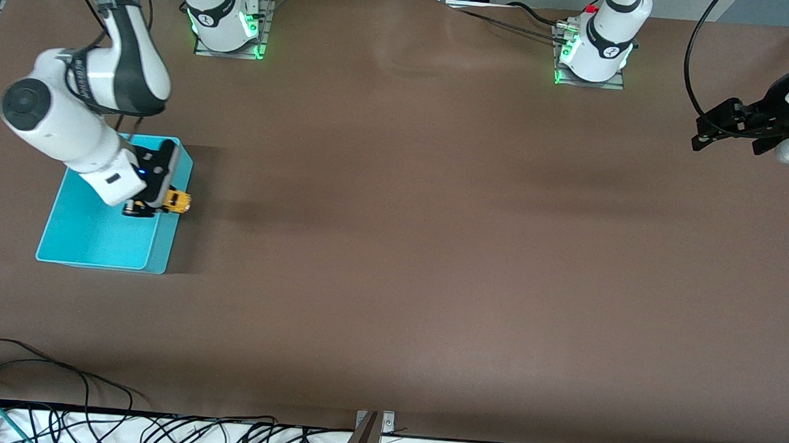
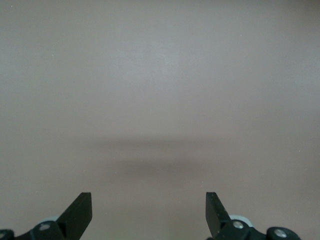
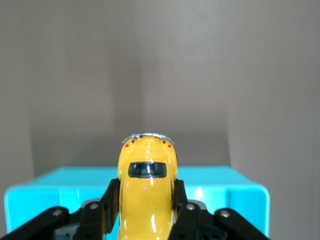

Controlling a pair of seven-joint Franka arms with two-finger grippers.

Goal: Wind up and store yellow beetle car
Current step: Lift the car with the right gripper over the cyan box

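Observation:
Next, my right gripper lets go of the yellow beetle car on the turquoise bin's bottom, toward the arm bases [image 1: 122, 176].
The yellow beetle car [image 1: 178, 201] [image 3: 147, 185] is clamped between the fingers of my right gripper [image 1: 163, 202] [image 3: 146, 200], which is shut on its sides. Car and gripper hang over the rim of the turquoise bin [image 1: 92, 237] [image 3: 240, 200], at the bin's edge toward the left arm's end. The car's rounded body and dark window show clearly in the right wrist view. My left gripper [image 1: 704, 134] [image 2: 149, 212] waits up in the air at the left arm's end of the table, open, with only bare brown tabletop under it.
The brown table [image 1: 434, 251] stretches wide between the bin and the left arm. Both arm bases [image 1: 229, 16] [image 1: 597, 49] stand along the edge farthest from the front camera. Cables [image 1: 48, 392] lie along the edge nearest to it.

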